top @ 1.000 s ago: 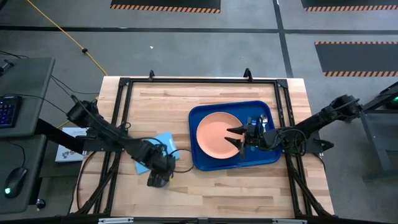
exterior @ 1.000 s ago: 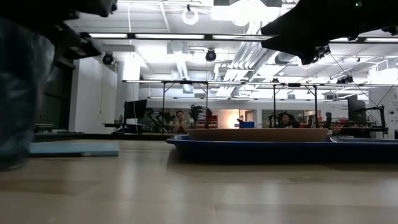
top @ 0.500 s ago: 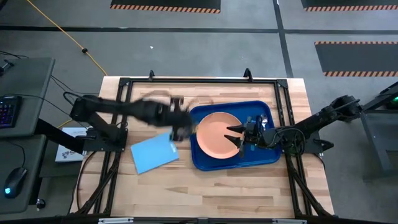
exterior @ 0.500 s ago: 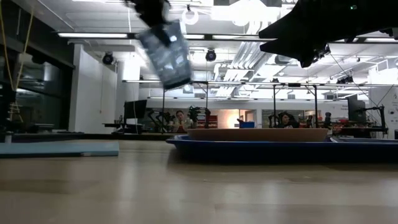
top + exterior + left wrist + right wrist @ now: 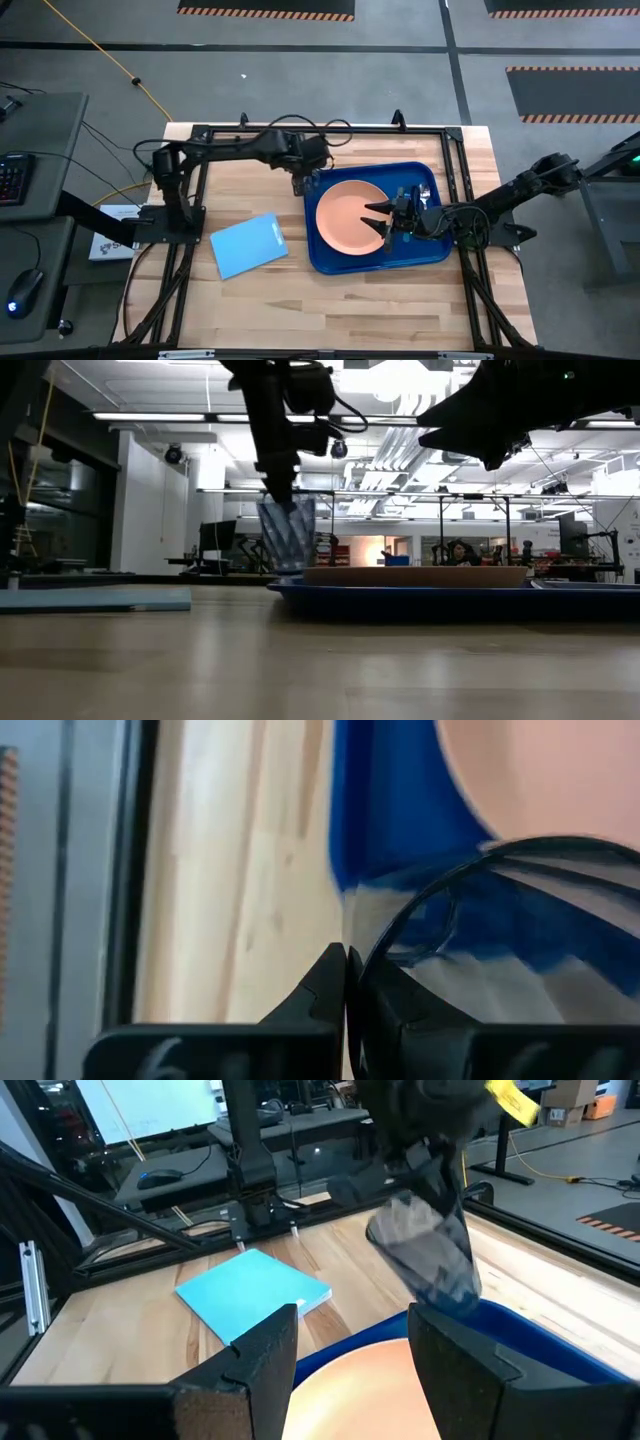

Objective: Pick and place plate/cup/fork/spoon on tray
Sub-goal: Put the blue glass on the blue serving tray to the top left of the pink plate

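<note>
My left gripper has the cup. It will let go of it inside the tray's far corner [image 5: 318, 190] [image 5: 468, 902], between the plate and the tray's rim.
My left gripper [image 5: 301, 182] is shut on the dark grey, see-through cup [image 5: 285, 535] over the far left corner of the dark blue tray [image 5: 325, 262]. In the low view the cup hangs a little above the tray's left rim. The peach-orange plate [image 5: 345, 215] lies flat in the tray. My right gripper [image 5: 372, 220] is open and empty above the plate's right part. The right wrist view shows the cup [image 5: 425, 1250] held beyond its open fingers. A silver utensil lies in the tray's far right part, just beside my right gripper. My left gripper holds the cup by its rim [image 5: 362, 965], the wall pinched between one finger outside and one inside [image 5: 390, 1010]. The fingers come from above, pointing down. The cup hangs upright below them, mouth up, clear of the table and the tray.
A light-blue flat sheet [image 5: 248, 245] lies on the wooden table left of the tray. A black frame [image 5: 320, 130] runs along the table's edges. People and equipment show far behind the table in the low view.
My left gripper has lifted the cup off the table's near left part and swung it up and toward the far right, to the tray's far left corner. The cup was tilted and high half a second ago; it now hangs upright and lower.
</note>
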Controlling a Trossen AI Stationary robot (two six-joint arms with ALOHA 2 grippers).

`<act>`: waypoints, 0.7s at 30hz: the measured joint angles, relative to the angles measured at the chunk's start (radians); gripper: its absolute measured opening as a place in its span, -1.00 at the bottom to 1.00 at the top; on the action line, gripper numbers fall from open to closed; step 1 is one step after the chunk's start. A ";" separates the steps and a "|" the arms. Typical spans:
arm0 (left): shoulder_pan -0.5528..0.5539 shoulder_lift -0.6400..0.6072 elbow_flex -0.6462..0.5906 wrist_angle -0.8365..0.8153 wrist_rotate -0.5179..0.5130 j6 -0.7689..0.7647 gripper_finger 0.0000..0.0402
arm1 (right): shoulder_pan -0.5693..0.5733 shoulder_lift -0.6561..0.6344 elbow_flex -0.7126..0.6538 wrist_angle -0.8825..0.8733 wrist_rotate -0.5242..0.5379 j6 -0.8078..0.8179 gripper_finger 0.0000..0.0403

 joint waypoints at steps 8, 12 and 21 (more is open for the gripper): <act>-0.027 0.030 0.000 0.088 0.095 0.007 -0.99 | 0.000 0.000 0.000 -0.002 0.000 0.000 -0.09; -0.032 0.029 0.000 0.086 0.122 0.006 -0.99 | 0.000 0.000 0.000 -0.002 0.000 0.000 -0.09; -0.005 0.029 0.000 0.088 0.155 -0.003 -0.99 | 0.000 0.000 0.000 -0.002 0.000 0.000 -0.09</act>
